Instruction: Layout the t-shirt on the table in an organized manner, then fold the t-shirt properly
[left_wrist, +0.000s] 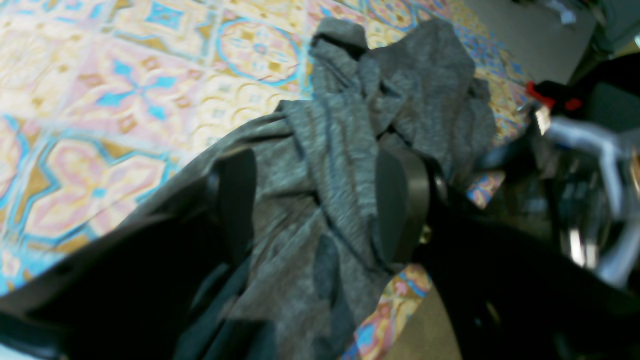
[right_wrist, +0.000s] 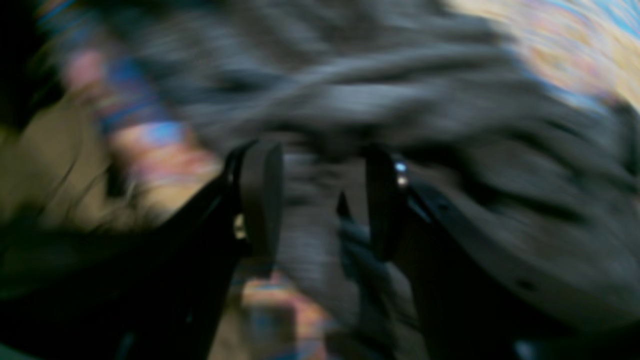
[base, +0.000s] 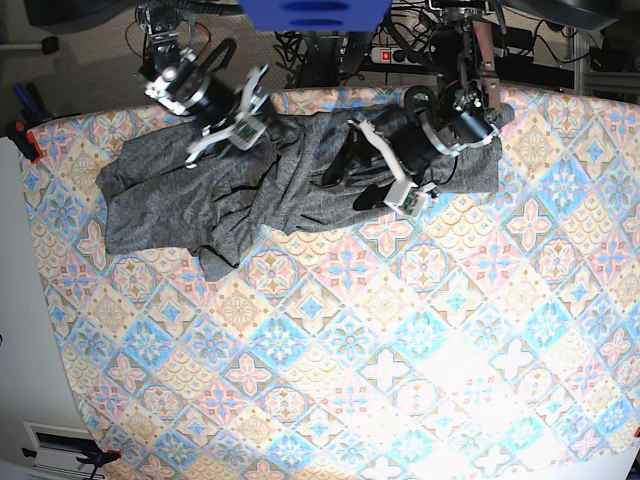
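I should next bring my left gripper over to the bunched fold in the middle (base: 301, 184) (left_wrist: 354, 174) of the charcoal-grey t-shirt and close it there.
The charcoal-grey t-shirt (base: 160, 190) lies crumpled along the far side of the patterned table (base: 400, 330), bunched into ridges in the middle. My left gripper (base: 357, 178) hovers over the shirt's right half. In the left wrist view it (left_wrist: 320, 205) is open, with bunched shirt (left_wrist: 425, 90) between its fingers (left_wrist: 400, 205). My right gripper (base: 232, 120) is over the shirt's left-middle. The right wrist view is motion-blurred; there the gripper (right_wrist: 322, 200) is open, with grey cloth (right_wrist: 400, 75) between and beyond the fingers (right_wrist: 260, 200).
The shirt's top edge lies close to the table's far edge. Cables and a power strip (base: 400, 55) sit behind the table. A red clamp (base: 28, 140) is at the left edge. The table's tile cloth (left_wrist: 125, 90) shows beside the shirt.
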